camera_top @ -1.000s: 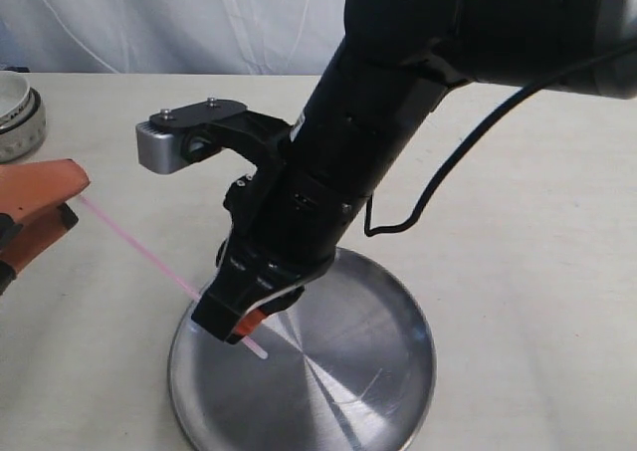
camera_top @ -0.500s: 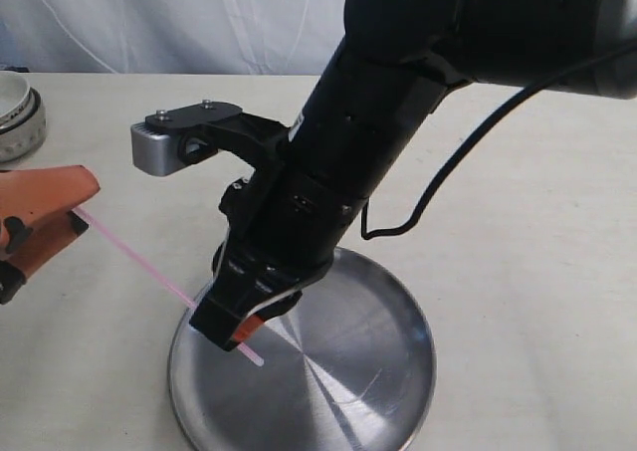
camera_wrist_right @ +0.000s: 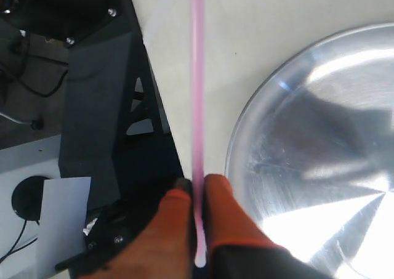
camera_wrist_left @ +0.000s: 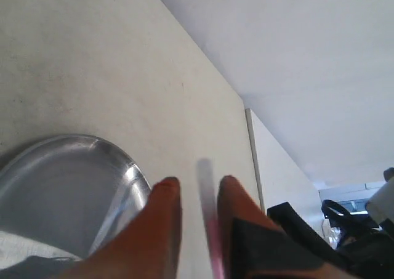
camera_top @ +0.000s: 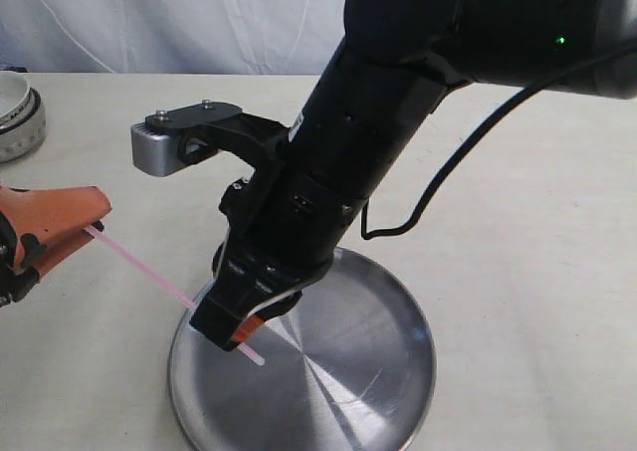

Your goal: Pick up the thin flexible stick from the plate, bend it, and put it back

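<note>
The stick has my right gripper near its lower end, so my left gripper will hold the stick's upper end while my right gripper takes hold again of the stick nearer its middle (camera_top: 171, 289) to bend.
The thin pink stick (camera_top: 149, 267) hangs straight in the air, slanting down to the left rim of the steel plate (camera_top: 358, 371). My right gripper (camera_top: 244, 332) is shut on it high above the plate, and the pale end pokes out below the fingers. In the right wrist view the stick (camera_wrist_right: 197, 76) runs out from between the pinched orange fingertips (camera_wrist_right: 217, 190) beside the plate (camera_wrist_right: 308, 168). My left gripper (camera_top: 92, 230) is at the stick's other end, open. In the left wrist view the stick (camera_wrist_left: 206, 193) lies between the spread fingers (camera_wrist_left: 166, 190), close to one of them.
A small white bowl with a dark rim (camera_top: 15, 112) sits at the far left edge of the pale table (camera_top: 518, 222). The right arm's black body (camera_top: 348, 172) leans over the plate's back left part. A white cloth hangs behind the table.
My left gripper has slid down and toward the plate along the stick, lowering that end. The right gripper holds the stick in nearly the same place.
</note>
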